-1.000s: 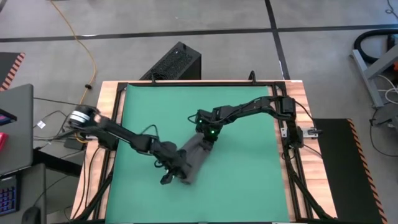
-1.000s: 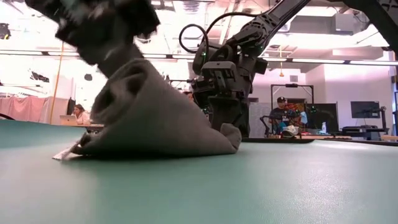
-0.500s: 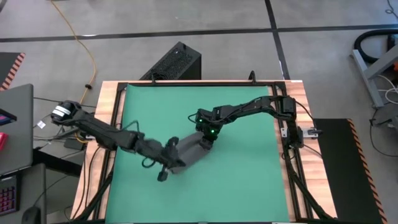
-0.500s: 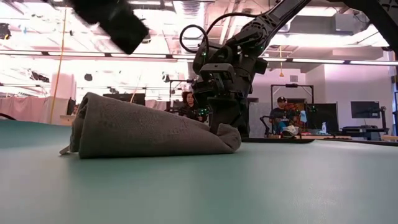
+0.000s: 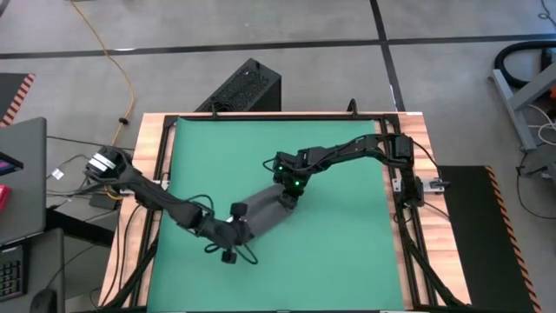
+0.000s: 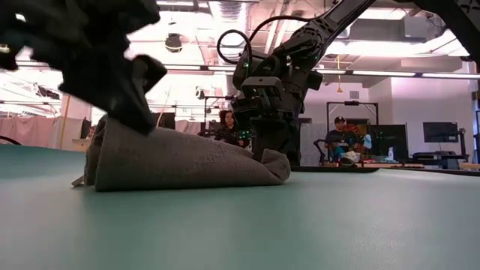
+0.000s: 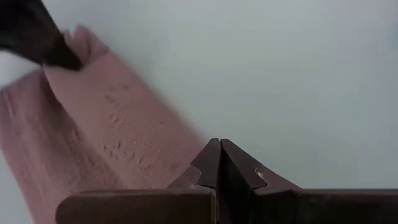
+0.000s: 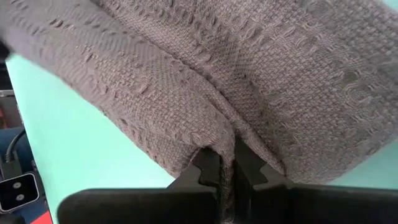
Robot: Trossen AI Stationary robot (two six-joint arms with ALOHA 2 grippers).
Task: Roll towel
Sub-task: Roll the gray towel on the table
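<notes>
My right gripper pinches a bunched fold crooked to the roll; it should open, back off, and grip the roll's end [image 6: 275, 166] lengthwise in line.
The dark grey towel [image 5: 262, 209] lies on the green mat [image 5: 347, 252] as a long low roll, slanting from near left to far right; its white tag [image 6: 77, 181] pokes out at the left end. My left gripper [image 5: 238, 219] is shut and stands at the roll's near left end [image 6: 112, 142], over the towel's edge [image 7: 186, 163]. My right gripper [image 5: 290, 195] is shut on the far right end. My left gripper's shut fingers [image 7: 219, 155] come slanting down from the table's left over the edge of the towel's near left end. Whether they press on the cloth I cannot tell. My right gripper pinches a fold of the towel [image 8: 225, 134] between its two fingers at the roll's far right end, with more than one layer in the pinch. The fingers slant down from the far right. That end [image 6: 276, 163] sits on the mat.
The mat has free room to the right and near side of the towel. A wooden frame [image 5: 148, 174] borders the mat. A black box [image 5: 245, 87] lies on the floor beyond the far edge. People [image 6: 345, 139] sit in the room behind.
A second ago the towel's left end stood raised at my left gripper; it has since come down, and the towel has narrowed into a low roll. My left gripper swung up and toward the left, turned, then came back down to that end. My right gripper kept still.
</notes>
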